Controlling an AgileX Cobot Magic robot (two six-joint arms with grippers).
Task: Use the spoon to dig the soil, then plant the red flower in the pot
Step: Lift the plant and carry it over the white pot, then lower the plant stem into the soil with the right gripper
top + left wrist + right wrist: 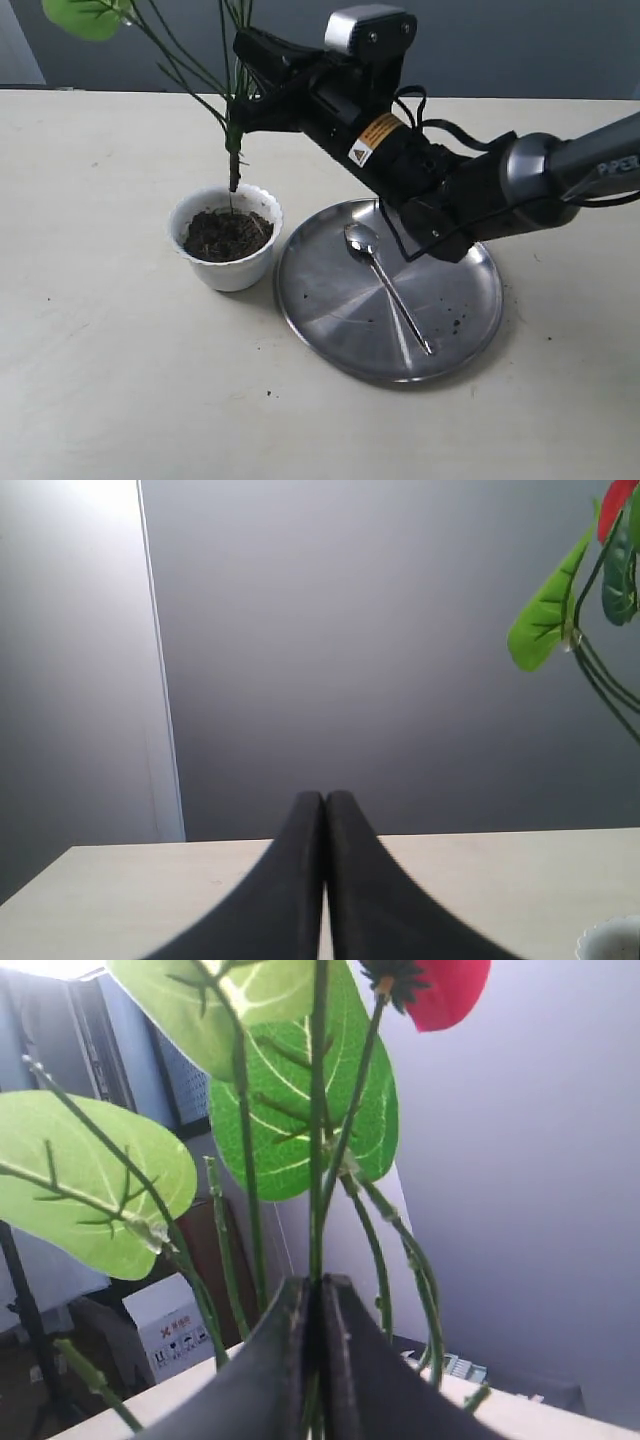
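My right gripper has the red flower. It will let go of it in the dark soil (219, 238) near the middle of the white pot. The flower's green stem is still above the soil, so it needs to be lowered first.
The white scalloped pot (228, 262) stands left of the steel plate and holds dark soil (227, 235). The red flower sprig hangs upright with its stem base (234, 172) still above the soil. My right gripper (243, 108) reaches across from the right and is shut on the stems above the pot; in the right wrist view its jaws pinch a green stem (318, 1160), with a red bloom (448, 988) above. The silver spoon (385, 283) lies on the plate. My left gripper (325, 800) is shut on nothing; it does not show in the exterior view.
The round steel plate (330, 305) lies right of the pot with a few soil crumbs on it. The right arm hangs over the plate's far side. A white box (180, 1335) stands beyond the table in the right wrist view.
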